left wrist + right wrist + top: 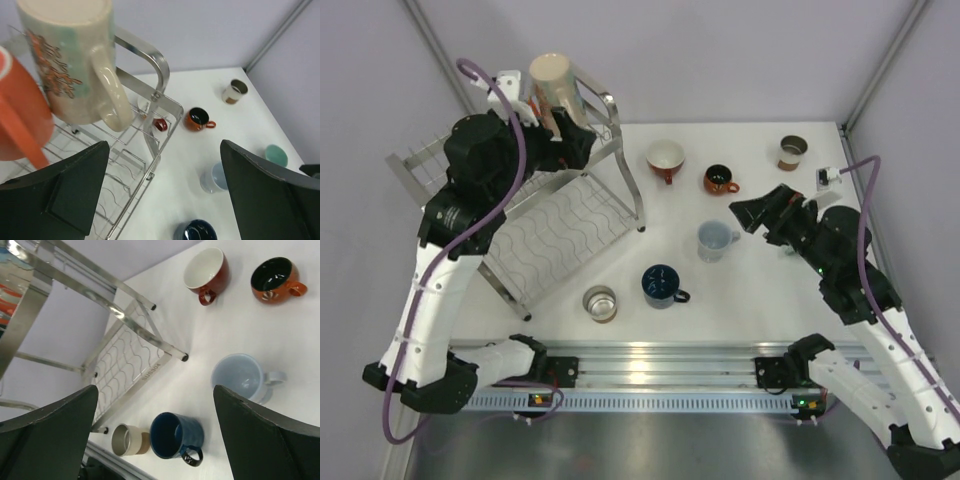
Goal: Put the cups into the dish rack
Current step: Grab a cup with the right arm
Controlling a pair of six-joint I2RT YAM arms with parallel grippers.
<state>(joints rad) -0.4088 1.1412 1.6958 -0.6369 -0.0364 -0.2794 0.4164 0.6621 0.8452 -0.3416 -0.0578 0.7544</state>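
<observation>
The pale blue mug is next, and my right gripper will go to it and close on the mug's far rim (726,226) (255,362), close to its handle.
The steel dish rack (560,235) stands at the left. A tall beige mug (555,85) sits upside down on its upper tier, with an orange cup (20,115) beside it. My left gripper (580,142) is open and empty just in front of the beige mug (75,60). On the table stand a red cup (666,158), an orange-and-black cup (720,180), a pale blue mug (716,240), a navy mug (663,285) and two small beige-brown cups (600,303) (792,152). My right gripper (750,215) is open and empty above the table, right of the pale blue mug (240,377).
A mint cup (276,155) shows at the right in the left wrist view. The navy mug (177,436) lies between my right fingers in their view. Grey walls close in the table behind and at both sides. The arm bases stand on a rail (660,365) at the near edge.
</observation>
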